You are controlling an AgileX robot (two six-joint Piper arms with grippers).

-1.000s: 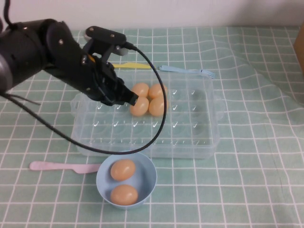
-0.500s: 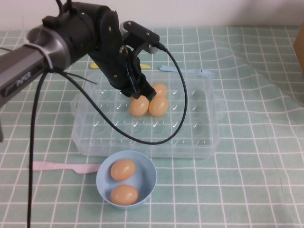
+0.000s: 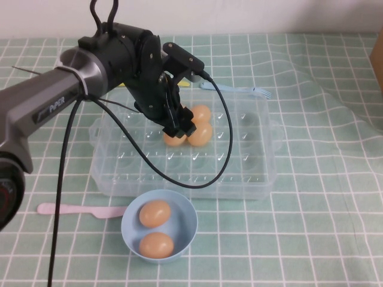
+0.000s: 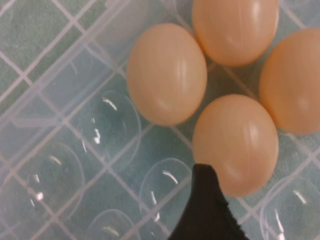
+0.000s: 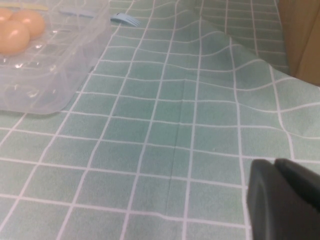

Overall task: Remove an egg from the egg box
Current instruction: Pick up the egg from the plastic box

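Next, my left gripper grips around the middle of the egg (image 3: 175, 139) (image 4: 235, 145) that is closest to the light-blue bowl in the clear egg box.
The clear egg box (image 3: 251, 173) lies mid-table and holds a cluster of tan eggs. In the high view I see three of them (image 3: 201, 112) (image 3: 201, 134) (image 3: 173, 140); my left gripper (image 3: 181, 127) is down among them and hides the rest. The left wrist view shows four eggs close together, with the nearest egg (image 4: 235, 145) right beside one black fingertip (image 4: 205, 200). The other finger is out of frame, so the jaws stand open. My right gripper (image 5: 276, 165) is shut and empty, low over the cloth, away from the box corner (image 5: 50, 75).
A light-blue bowl (image 3: 185, 209) with two eggs stands in front of the box. A pink knife (image 3: 72, 210) lies to the bowl's left. A blue fork (image 3: 239, 89) and a yellow utensil lie behind the box. The left arm's cable loops over the box.
My left arm has swung right and toward the back of the box, then lowered onto the egg cluster. It now covers one egg and part of another.
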